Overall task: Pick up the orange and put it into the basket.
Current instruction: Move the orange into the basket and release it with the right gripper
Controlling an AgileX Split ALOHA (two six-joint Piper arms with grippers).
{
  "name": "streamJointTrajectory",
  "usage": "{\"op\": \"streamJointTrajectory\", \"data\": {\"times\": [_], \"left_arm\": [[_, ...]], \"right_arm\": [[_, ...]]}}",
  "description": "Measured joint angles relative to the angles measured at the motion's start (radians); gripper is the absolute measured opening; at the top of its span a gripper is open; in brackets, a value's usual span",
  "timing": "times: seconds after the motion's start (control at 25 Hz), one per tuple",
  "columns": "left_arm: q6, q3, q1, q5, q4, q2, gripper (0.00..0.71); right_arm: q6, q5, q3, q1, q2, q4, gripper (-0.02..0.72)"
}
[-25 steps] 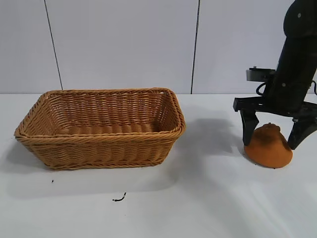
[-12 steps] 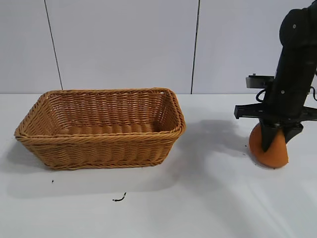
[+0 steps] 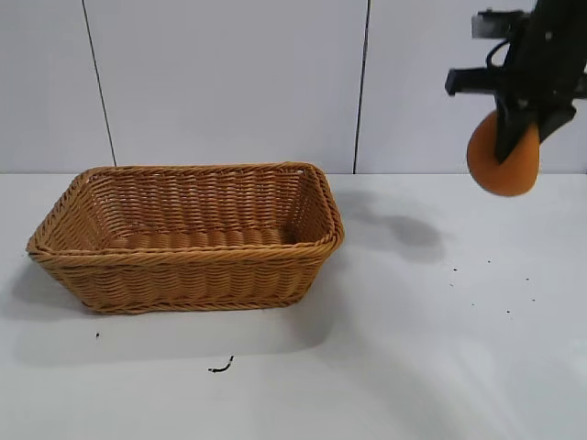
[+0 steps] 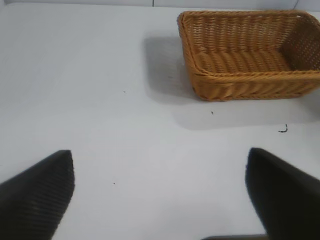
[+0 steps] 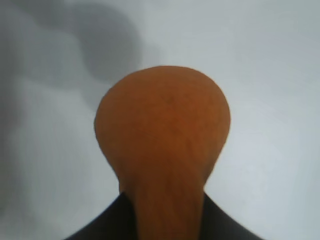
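Next, my right gripper releases the orange inside the wicker basket (image 3: pixel 227 231), just behind the middle of the basket's front rim.
My right gripper (image 3: pixel 510 137) is shut on the orange (image 3: pixel 501 165) and holds it high above the table at the far right, well clear of the surface. In the right wrist view the orange (image 5: pixel 162 135) fills the middle, squeezed between the two dark fingers (image 5: pixel 107 220). The wicker basket (image 3: pixel 188 234) stands empty on the table at the left, far from the orange. It also shows in the left wrist view (image 4: pixel 250 55). My left gripper (image 4: pixel 160 175) is open and empty above bare table, parked apart from the basket.
The white table (image 3: pixel 394 348) carries a small dark scrap (image 3: pixel 220 368) in front of the basket and several tiny dark specks (image 3: pixel 486 284) at the right. A grey panelled wall stands behind.
My right gripper shut on the orange on the table and lifted it up high. The basket has not moved.
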Motion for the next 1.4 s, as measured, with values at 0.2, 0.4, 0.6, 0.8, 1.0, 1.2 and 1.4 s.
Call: {"op": "streamJointTrajectory", "data": {"times": [0.2, 0.4, 0.6, 0.8, 1.0, 1.2, 1.4], "left_arm": [[0.000, 0.000, 0.000, 0.000, 0.000, 0.000, 0.666], [0.000, 0.000, 0.000, 0.000, 0.000, 0.000, 0.666], [0.000, 0.000, 0.000, 0.000, 0.000, 0.000, 0.666], [0.000, 0.000, 0.000, 0.000, 0.000, 0.000, 0.666], [0.000, 0.000, 0.000, 0.000, 0.000, 0.000, 0.666], [0.000, 0.000, 0.000, 0.000, 0.000, 0.000, 0.666], [0.000, 0.000, 0.000, 0.000, 0.000, 0.000, 0.666]], "right_arm": [[0.000, 0.001, -0.006, 0.065, 0.001, 0.006, 0.064], [0.000, -0.044, -0.006, 0.196, 0.001, 0.007, 0.064], [0.003, -0.122, -0.007, 0.336, 0.002, 0.008, 0.064], [0.014, -0.194, -0.007, 0.450, 0.027, 0.012, 0.064], [0.023, -0.243, -0.007, 0.520, 0.114, 0.015, 0.064], [0.046, -0.329, -0.007, 0.526, 0.221, -0.001, 0.064], [0.071, -0.366, -0.007, 0.524, 0.285, -0.035, 0.064]]}}
